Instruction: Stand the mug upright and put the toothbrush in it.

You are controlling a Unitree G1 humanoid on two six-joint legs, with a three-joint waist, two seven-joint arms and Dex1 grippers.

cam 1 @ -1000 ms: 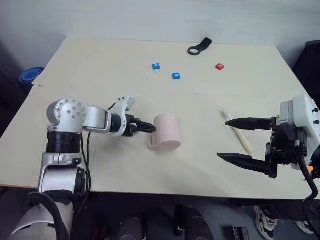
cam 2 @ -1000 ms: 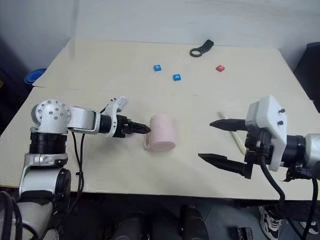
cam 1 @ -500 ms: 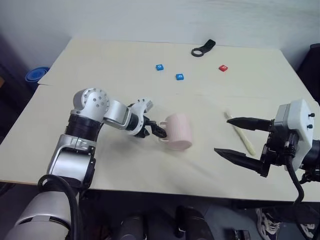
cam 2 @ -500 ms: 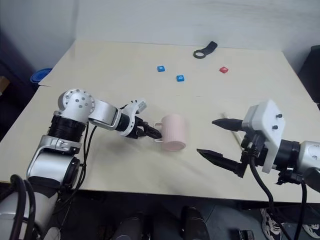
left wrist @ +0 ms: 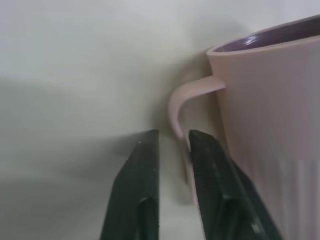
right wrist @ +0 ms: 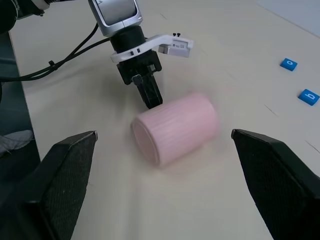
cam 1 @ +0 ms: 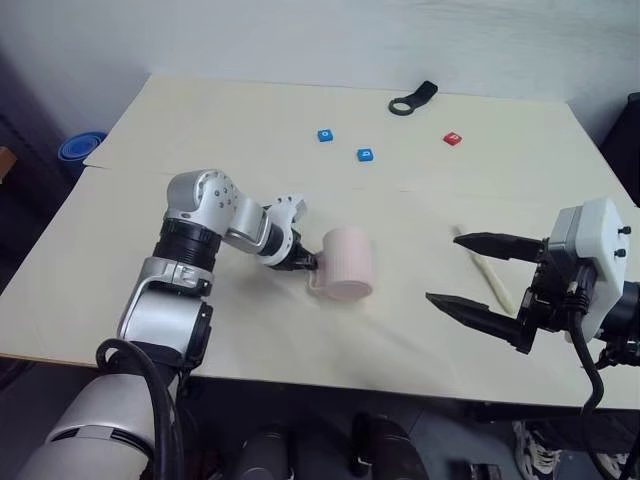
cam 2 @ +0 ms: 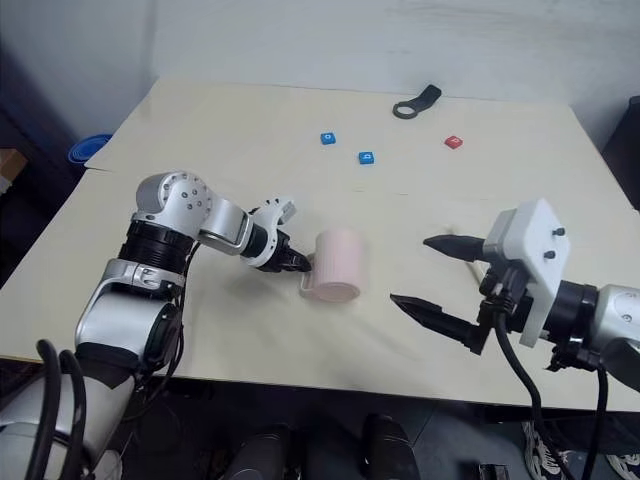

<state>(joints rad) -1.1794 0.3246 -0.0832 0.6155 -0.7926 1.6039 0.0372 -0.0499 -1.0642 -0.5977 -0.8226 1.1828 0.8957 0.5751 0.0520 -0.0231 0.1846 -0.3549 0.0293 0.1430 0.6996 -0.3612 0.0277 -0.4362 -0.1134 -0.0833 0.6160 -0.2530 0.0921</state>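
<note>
I move my right gripper to the cream toothbrush next and close it on the handle's upper part [cam 1: 481,262], just under the toothbrush's head.
The pale pink ribbed mug [cam 1: 347,264] lies on its side in the middle of the table, its maroon opening toward the far edge. Its handle [left wrist: 176,107] faces my left gripper [cam 1: 311,264]. The two black fingers [left wrist: 141,165] are drawn close together, with the handle's strip in the narrow gap between them. The cream toothbrush [cam 1: 495,285] lies flat on the right. Partly over it hovers my right gripper [cam 1: 442,267], wide open and holding nothing. The right wrist view looks at the mug [right wrist: 175,127] and the left gripper [right wrist: 151,99].
Two small blue blocks [cam 1: 326,135] [cam 1: 366,154], a red block [cam 1: 453,138] and a black ring-ended tool [cam 1: 413,100] lie toward the table's far edge. A blue round object [cam 1: 78,147] sits beyond the table's left edge.
My left gripper's fingers, spread open at the mug's handle half a second ago, have closed together on it. The right gripper has stayed in place, open. The camera view has shifted slightly.
</note>
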